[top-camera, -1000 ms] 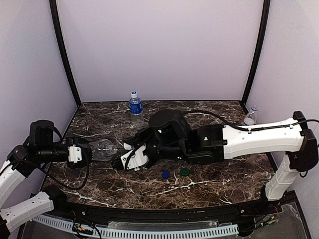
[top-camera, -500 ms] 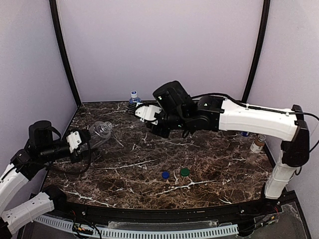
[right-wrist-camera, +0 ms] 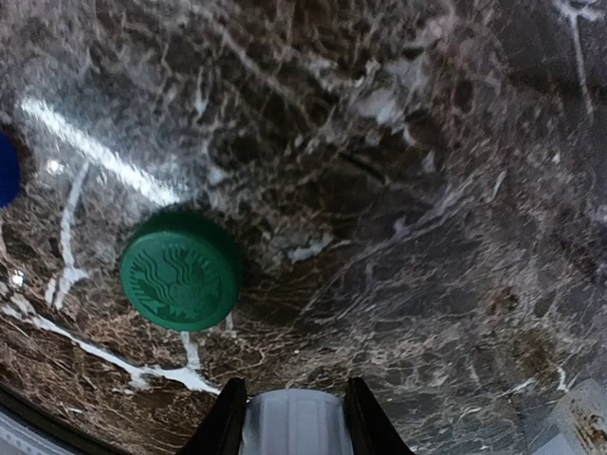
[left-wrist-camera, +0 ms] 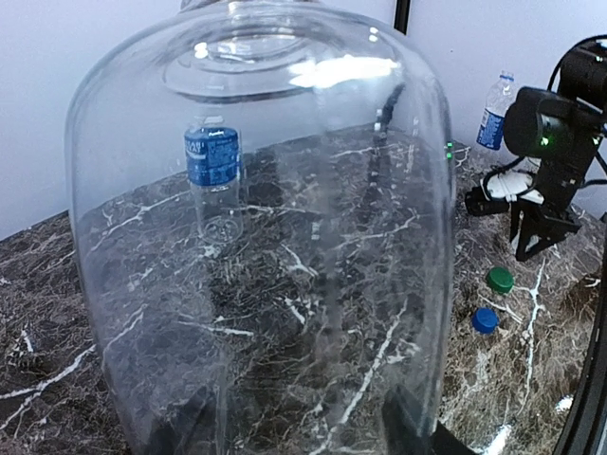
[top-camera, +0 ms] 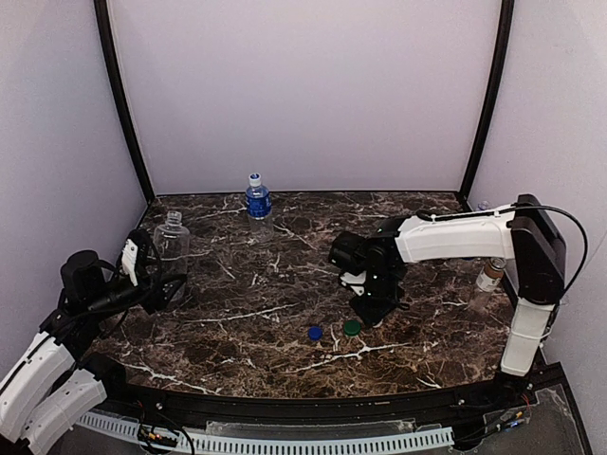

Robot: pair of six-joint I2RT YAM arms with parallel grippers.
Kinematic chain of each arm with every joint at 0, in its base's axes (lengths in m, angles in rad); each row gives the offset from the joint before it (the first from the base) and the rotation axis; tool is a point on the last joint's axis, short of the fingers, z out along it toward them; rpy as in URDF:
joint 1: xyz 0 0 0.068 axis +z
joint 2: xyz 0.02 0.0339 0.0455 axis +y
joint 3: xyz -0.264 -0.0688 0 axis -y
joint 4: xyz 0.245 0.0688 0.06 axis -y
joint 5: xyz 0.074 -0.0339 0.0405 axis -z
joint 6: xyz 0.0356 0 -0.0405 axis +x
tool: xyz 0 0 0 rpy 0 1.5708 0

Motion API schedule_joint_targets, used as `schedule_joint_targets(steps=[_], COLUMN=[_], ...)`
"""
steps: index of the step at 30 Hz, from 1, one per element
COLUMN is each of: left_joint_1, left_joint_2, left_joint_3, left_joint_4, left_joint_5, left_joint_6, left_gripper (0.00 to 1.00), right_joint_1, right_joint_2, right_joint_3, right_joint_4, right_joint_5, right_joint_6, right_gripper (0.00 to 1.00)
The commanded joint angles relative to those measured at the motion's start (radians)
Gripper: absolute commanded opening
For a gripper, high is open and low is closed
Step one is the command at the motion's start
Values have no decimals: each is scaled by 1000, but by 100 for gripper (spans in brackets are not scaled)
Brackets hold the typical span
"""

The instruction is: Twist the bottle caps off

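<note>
Next, my right gripper sets the small white cap, now in its shut fingers, down on the marble point(top-camera: 396, 323) point(right-wrist-camera: 379, 382), next to the green cap and opposite the blue cap.
My left gripper point(top-camera: 156, 277) is shut on the plain clear bottle point(top-camera: 172, 248) and holds it upright at the table's left side. The bottle fills the left wrist view point(left-wrist-camera: 256, 237), with the fingers point(left-wrist-camera: 410, 434) at its base. My right gripper point(top-camera: 372, 308) points down at the table, shut on a small white cap point(right-wrist-camera: 292, 428). A green cap point(top-camera: 352, 327) and a blue cap point(top-camera: 315, 333) lie just left of it. One blue-label bottle point(top-camera: 257, 197) stands at the back. Another blue-label bottle point(left-wrist-camera: 493, 112) stands at the back right. The brown bottle point(top-camera: 488, 277) stands at the right edge.
Grey walls and black posts close in the marble table point(top-camera: 285, 275) on three sides. The right arm point(top-camera: 455, 237) stretches across the right half, above the table. The green cap point(right-wrist-camera: 180, 268) lies close to the right fingers.
The left gripper swung the clear bottle upright and back to the left. The right gripper left the bottle's mouth, swept to the back, then came down beside the green cap.
</note>
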Motion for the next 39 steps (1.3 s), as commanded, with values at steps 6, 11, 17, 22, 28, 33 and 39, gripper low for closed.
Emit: schedule_joint_targets(steps=[6, 11, 17, 22, 28, 33, 39], left_joint_1=[34, 37, 38, 39, 43, 43, 44], left_joint_2=[-49, -46, -47, -47, -48, -50, -54], left_joint_3=[-41, -49, -50, -50, -49, -54, -70], left_joint_4=[73, 83, 83, 82, 81, 84, 94], left_joint_5=[41, 50, 46, 46, 45, 69, 135], left_joint_6=[-97, -101, -98, -96, -93, -88, -71], left_gripper=[36, 36, 36, 36, 36, 36, 36], right_joint_1=[-35, -44, -101, -104, -106, -104, -34], right_joint_2=[-43, -60, -92, -79, -82, -86, -118], right_joint_3=[-182, -220, -265, -261, -254, -160, 128], right_joint_4=[125, 154, 184, 217, 209, 109, 45], right_joint_5=[-79, 12, 36, 5, -2, 59, 88], right_joint_6=[135, 153, 161, 139, 144, 164, 44], right_gripper=[0, 0, 0, 0, 58, 74, 75])
